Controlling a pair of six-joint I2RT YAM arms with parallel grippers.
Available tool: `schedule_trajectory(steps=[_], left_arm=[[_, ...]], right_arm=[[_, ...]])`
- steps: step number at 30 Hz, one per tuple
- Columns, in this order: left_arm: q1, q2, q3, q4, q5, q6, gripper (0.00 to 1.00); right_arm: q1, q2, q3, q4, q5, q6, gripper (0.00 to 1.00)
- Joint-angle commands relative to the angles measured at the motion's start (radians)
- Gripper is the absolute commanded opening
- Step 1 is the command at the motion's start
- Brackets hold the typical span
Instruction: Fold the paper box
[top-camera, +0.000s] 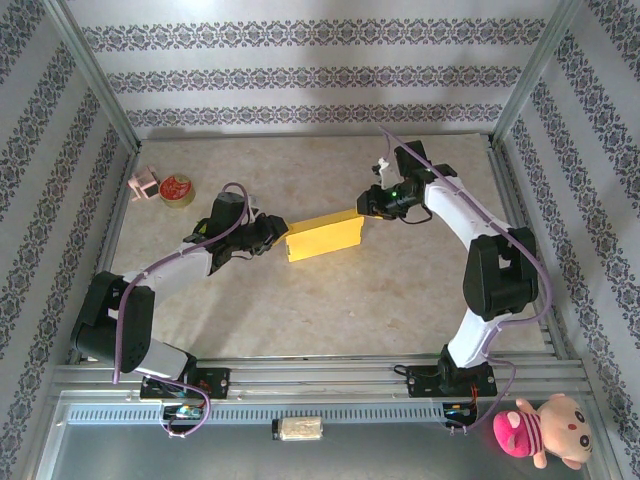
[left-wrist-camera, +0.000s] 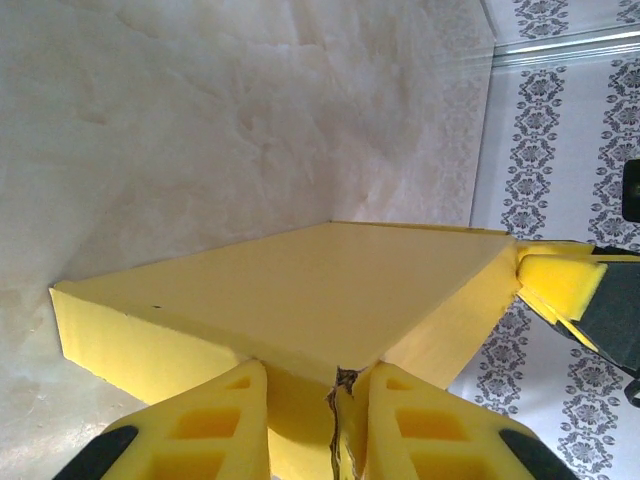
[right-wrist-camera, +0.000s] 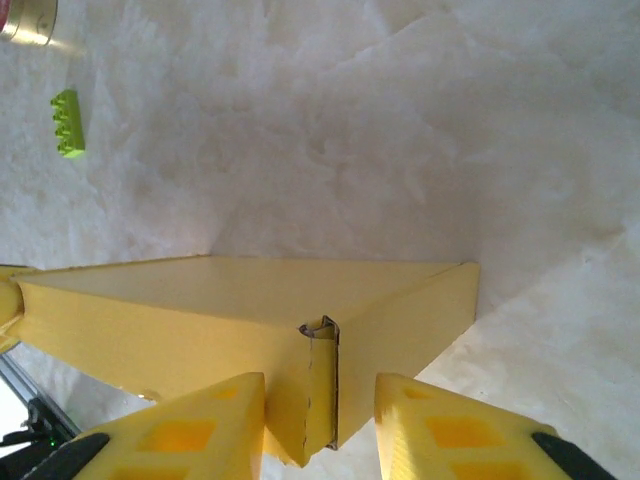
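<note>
My left gripper should lay the paper box flat and take its end (left-wrist-camera: 150, 345), as the box stands tipped and crooked while I have that gripper on the torn corner.
The paper box (top-camera: 323, 235) is held up between my grippers over the middle of the table, a closed yellow rectangle. My left gripper (top-camera: 275, 238) is at its left end. In the left wrist view (left-wrist-camera: 318, 372) both fingers touch the box's (left-wrist-camera: 300, 290) near corner, and a torn flap edge is pinched against the right finger. My right gripper (top-camera: 364, 207) is at the box's right end. In the right wrist view (right-wrist-camera: 320, 385) its jaws straddle a corner seam of the box (right-wrist-camera: 220, 310): the left finger touches the wall, while the right finger (right-wrist-camera: 440, 420) stands a small gap away.
A small round red tin (top-camera: 177, 190) and a pink object (top-camera: 145, 184) sit at the table's far left. A green brick (right-wrist-camera: 68, 123) lies on the table left of the box, by the left arm. Metal frame posts and patterned walls enclose the table. A pink plush toy (top-camera: 545, 430) lies by the right arm's base.
</note>
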Motion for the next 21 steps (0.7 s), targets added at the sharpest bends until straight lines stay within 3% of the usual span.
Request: schedule_trajectory(steps=[1,8,12,16,21], left_arm=[[-0.011,0.025,-0.005,-0.111,-0.058,0.032,0.23],[-0.012,0.049,-0.007,-0.142,-0.106,0.134,0.23],[-0.012,0.067,-0.010,-0.136,-0.131,0.199,0.24],[-0.012,0.077,0.017,-0.148,-0.172,0.264,0.29],[-0.011,0.091,0.086,-0.168,-0.178,0.315,0.38]], right_arm=[[-0.020,0.020,-0.049,-0.012,0.042,-0.019,0.31],[-0.020,0.023,-0.167,0.030,0.153,-0.043,0.20],[-0.020,-0.001,-0.182,0.036,0.129,-0.027,0.18],[-0.017,-0.065,-0.151,0.034,0.084,0.012,0.19],[-0.006,-0.127,-0.138,0.041,0.128,0.037,0.29]])
